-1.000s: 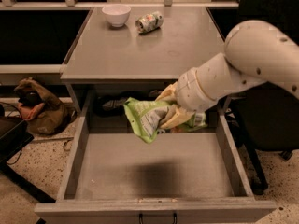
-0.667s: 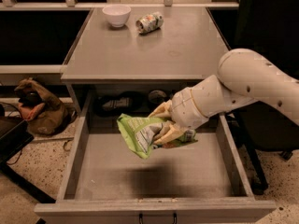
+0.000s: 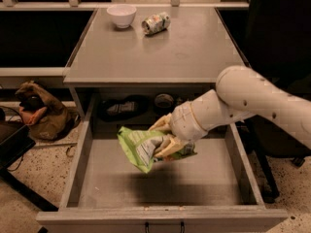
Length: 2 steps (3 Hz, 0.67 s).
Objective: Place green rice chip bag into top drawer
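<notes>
The robot's gripper will release the green rice chip bag, now held well above the bottom, on the grey drawer bottom (image 3: pixel 147 170), near the middle of the open drawer.
The green rice chip bag (image 3: pixel 142 147) is crumpled, light green with white and grey print. My gripper (image 3: pixel 163 139) is shut on it and holds it inside the open top drawer (image 3: pixel 77 166), well above the plain grey bottom, near the middle. The white arm reaches in from the right over the drawer's right wall. The drawer's front edge with its small dark handle (image 3: pixel 163 225) is at the bottom of the view.
On the cabinet top (image 3: pixel 194 52) stand a white bowl (image 3: pixel 121 15) and a crushed printed can (image 3: pixel 155 23) at the back. A dark recess with clutter (image 3: pixel 121 108) lies behind the drawer. A brown bag (image 3: pixel 41 113) lies on the floor at left.
My gripper has moved left and down with the bag, from near the drawer's back right toward its middle, closer to the drawer bottom.
</notes>
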{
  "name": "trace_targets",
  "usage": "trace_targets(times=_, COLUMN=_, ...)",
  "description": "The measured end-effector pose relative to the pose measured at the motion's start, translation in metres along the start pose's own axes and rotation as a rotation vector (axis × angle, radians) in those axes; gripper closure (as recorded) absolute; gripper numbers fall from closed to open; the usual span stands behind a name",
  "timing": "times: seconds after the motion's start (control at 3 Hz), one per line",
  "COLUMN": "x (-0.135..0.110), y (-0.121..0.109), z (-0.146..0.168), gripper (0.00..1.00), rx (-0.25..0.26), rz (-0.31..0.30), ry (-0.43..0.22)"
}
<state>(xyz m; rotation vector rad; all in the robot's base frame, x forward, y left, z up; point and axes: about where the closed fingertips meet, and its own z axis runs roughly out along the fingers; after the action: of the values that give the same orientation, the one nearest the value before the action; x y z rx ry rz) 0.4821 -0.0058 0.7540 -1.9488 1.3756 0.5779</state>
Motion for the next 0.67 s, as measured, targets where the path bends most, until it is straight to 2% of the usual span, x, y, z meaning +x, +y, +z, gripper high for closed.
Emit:
trace_targets(times=0.33, x=0.024, y=0.012, z=0.039, gripper=1.00, rx=-0.027, rz=0.008, ry=0.023)
trace_targets(times=0.67, x=0.040, y=0.022, z=0.062, gripper=1.00, rx=-0.026, rz=0.026, ry=0.067)
